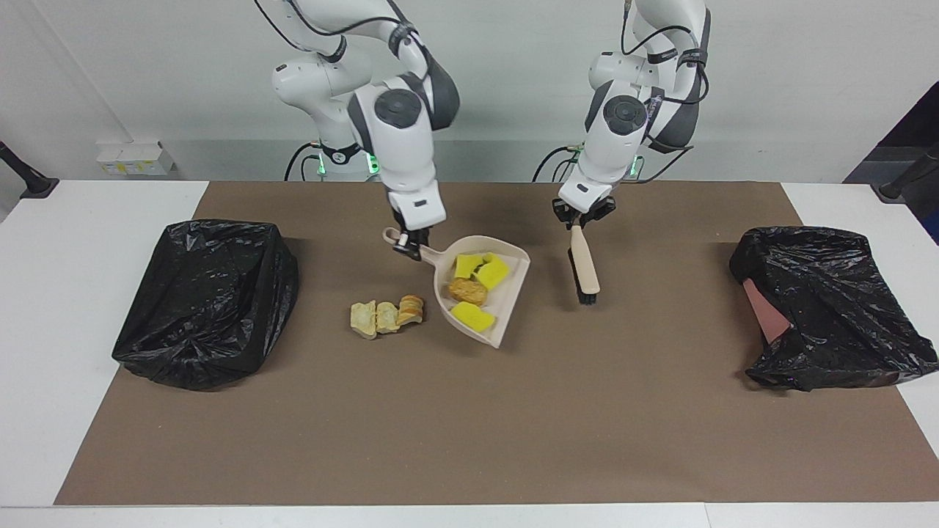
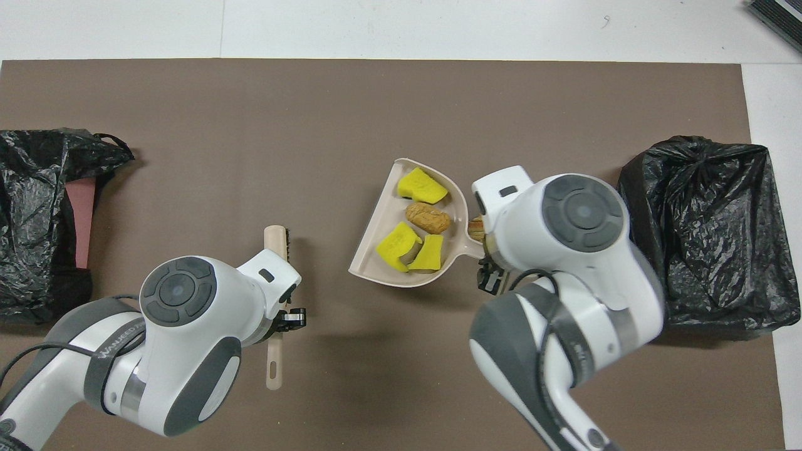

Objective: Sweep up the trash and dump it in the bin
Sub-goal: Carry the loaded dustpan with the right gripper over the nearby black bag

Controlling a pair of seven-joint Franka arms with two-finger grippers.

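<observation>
Next, my left gripper lets go of the brush on the bare brown mat (image 2: 364, 369) between the arms, at a spot nearer me than the dustpan.
My right gripper (image 1: 408, 248) is shut on the handle of the beige dustpan (image 1: 511, 293), which sits beside the loose trash. In the pan lie yellow sponge chunks (image 1: 482, 270) and a brown lump (image 1: 468, 291). Pale and orange pastry pieces (image 1: 387, 317) lie on the mat next to the pan, toward the right arm's end. My left gripper (image 1: 579, 222) is shut on the brush (image 1: 585, 268), which hangs bristle end down over the mat, apart from the pan. From overhead the dustpan (image 2: 385, 213) and brush (image 2: 276, 241) show, while the right arm hides most of the pastry pieces.
A black-bagged bin (image 1: 205, 301) stands at the right arm's end of the brown mat (image 1: 469, 425). A second black bag (image 1: 829, 308) with a pink side showing stands at the left arm's end. White table borders the mat.
</observation>
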